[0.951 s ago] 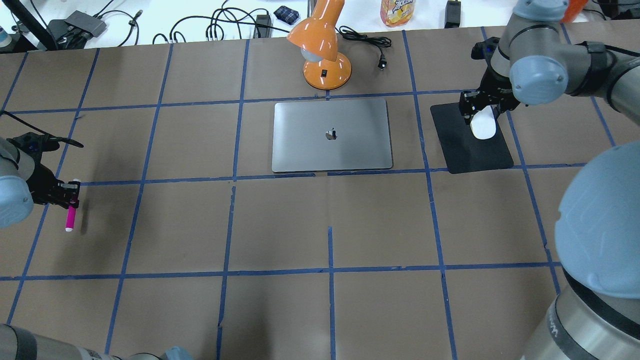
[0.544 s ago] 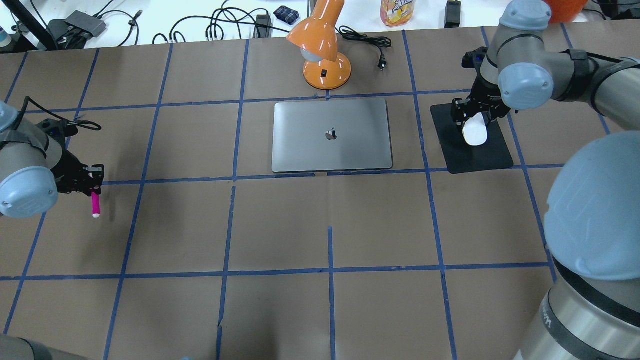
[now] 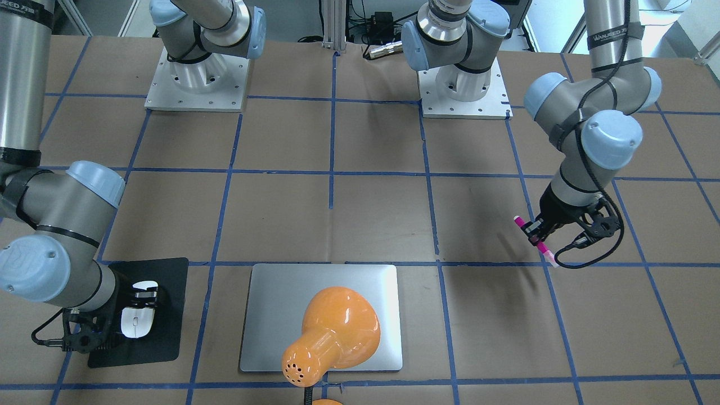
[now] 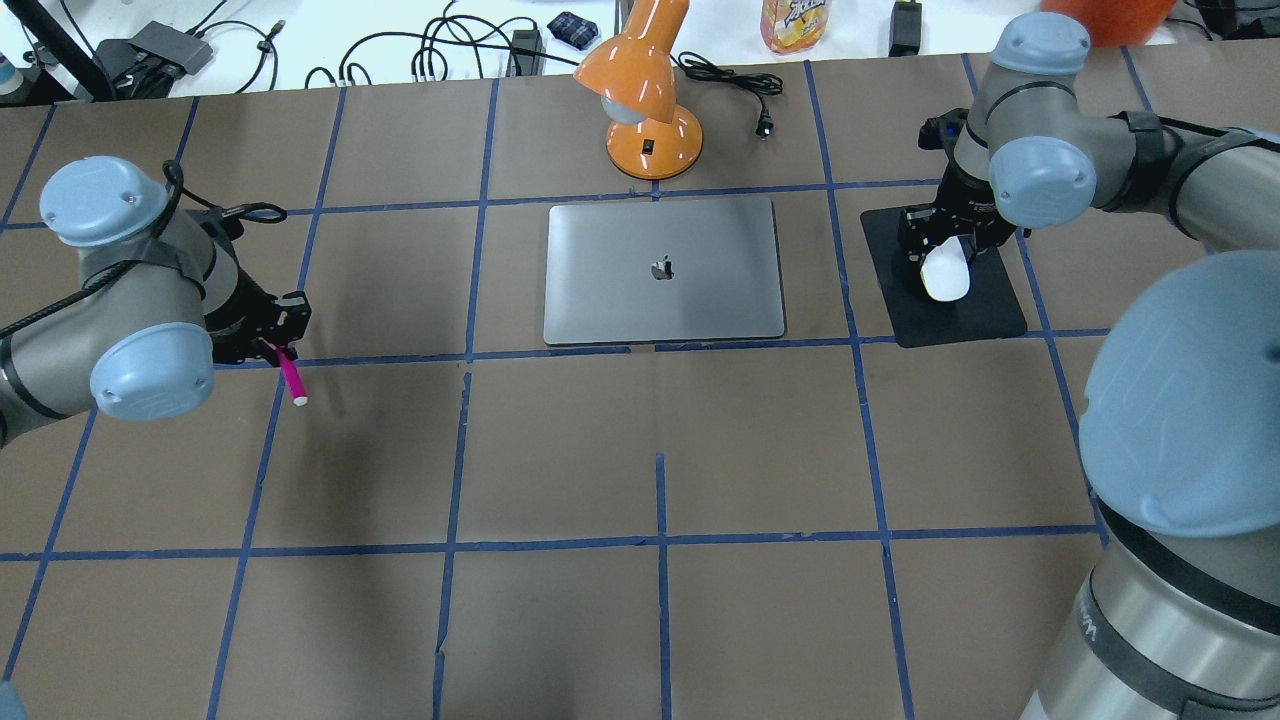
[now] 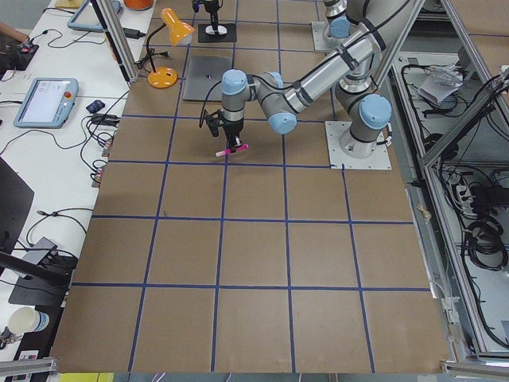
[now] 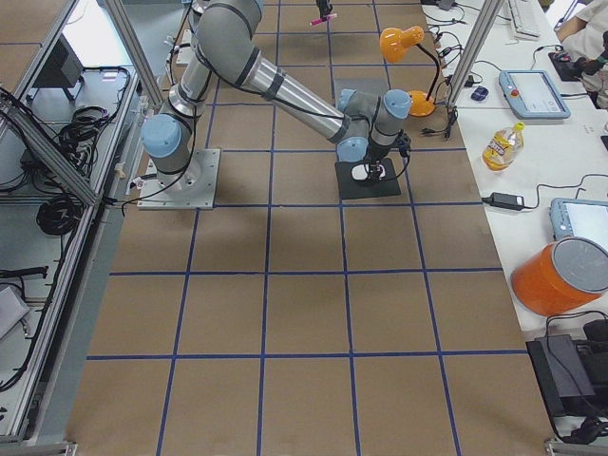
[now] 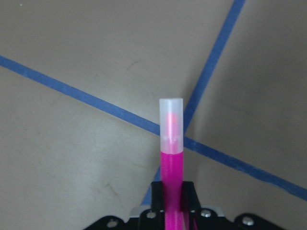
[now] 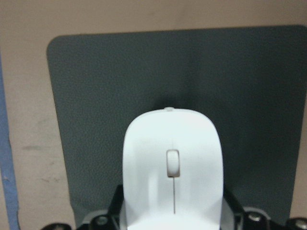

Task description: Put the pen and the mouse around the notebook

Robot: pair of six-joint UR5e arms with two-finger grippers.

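Next, my left gripper releases the pen, now tilted a little above the table, on the table just off the notebook's edge (image 3: 332,225) that faces the arm bases.
The pen (image 4: 291,376), magenta with a pale cap, sticks out of my left gripper (image 4: 272,347), which is shut on it. It hangs tilted a little above the table, left of the notebook (image 4: 700,300), near a blue tape crossing (image 7: 192,141). The front view shows the same pen (image 3: 538,241) in the left gripper (image 3: 533,229). The white mouse (image 4: 945,272) is between the fingers of my right gripper (image 4: 938,248), shut on it, over the black mat (image 4: 965,322) right of the notebook. I cannot tell whether the mouse (image 8: 172,163) touches the mat.
An orange desk lamp (image 4: 650,110) stands just behind the notebook and covers part of it in the front view. Cables, a plug (image 4: 765,125) and a bottle (image 4: 795,22) lie along the far edge. Both arm bases (image 3: 197,79) sit at the near side.
My left arm has carried the pen to the right, toward the notebook, and the pen now tilts. My right gripper has lowered the mouse toward the mat.
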